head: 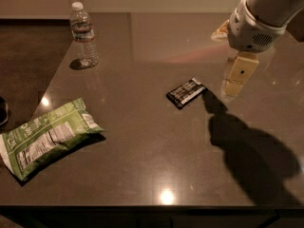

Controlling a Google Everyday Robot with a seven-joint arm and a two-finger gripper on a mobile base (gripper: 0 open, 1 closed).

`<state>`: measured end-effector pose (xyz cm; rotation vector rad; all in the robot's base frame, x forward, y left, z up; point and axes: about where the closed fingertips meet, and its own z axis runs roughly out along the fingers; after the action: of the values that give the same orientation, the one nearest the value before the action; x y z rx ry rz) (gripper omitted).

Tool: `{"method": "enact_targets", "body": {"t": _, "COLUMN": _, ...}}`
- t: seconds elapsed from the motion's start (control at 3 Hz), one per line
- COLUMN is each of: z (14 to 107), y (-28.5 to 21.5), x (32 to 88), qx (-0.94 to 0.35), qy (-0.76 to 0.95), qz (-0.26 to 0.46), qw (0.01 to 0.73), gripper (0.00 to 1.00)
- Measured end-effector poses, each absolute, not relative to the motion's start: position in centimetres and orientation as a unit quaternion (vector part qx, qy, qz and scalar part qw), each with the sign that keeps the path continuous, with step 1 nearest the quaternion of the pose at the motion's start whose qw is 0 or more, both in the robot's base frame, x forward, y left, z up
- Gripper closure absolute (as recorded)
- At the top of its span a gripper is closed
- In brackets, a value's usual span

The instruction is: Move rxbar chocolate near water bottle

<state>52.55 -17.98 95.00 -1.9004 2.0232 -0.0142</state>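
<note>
I should next move my gripper to the middle of the rxbar chocolate (186, 92) and close it there, between the bar's two short ends.
The rxbar chocolate (186, 92), a small flat black bar with white lettering, lies on the dark table (142, 165) right of centre. The water bottle (83, 34), clear with a white cap, stands upright at the table's far left. My gripper (231, 90) hangs from the white arm (254, 23) at the upper right. It is above the table, just right of the bar and apart from it. It holds nothing that I can see. Its shadow falls on the table up to the bar's right end.
A large green chip bag (45, 137) lies flat at the table's front left edge. The table's left edge runs diagonally from the bottle down to the bag, with dark floor (26, 65) beyond it. A wall runs along the back.
</note>
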Motion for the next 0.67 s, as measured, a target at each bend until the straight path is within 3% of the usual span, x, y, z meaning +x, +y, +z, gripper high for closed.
{"method": "enact_targets", "body": {"t": 0.67, "z": 91.2, "y": -18.2, "x": 58.6, "qx": -0.743, "qy": 0.645, "qz": 0.042, "qw": 0.174, "gripper": 0.00}}
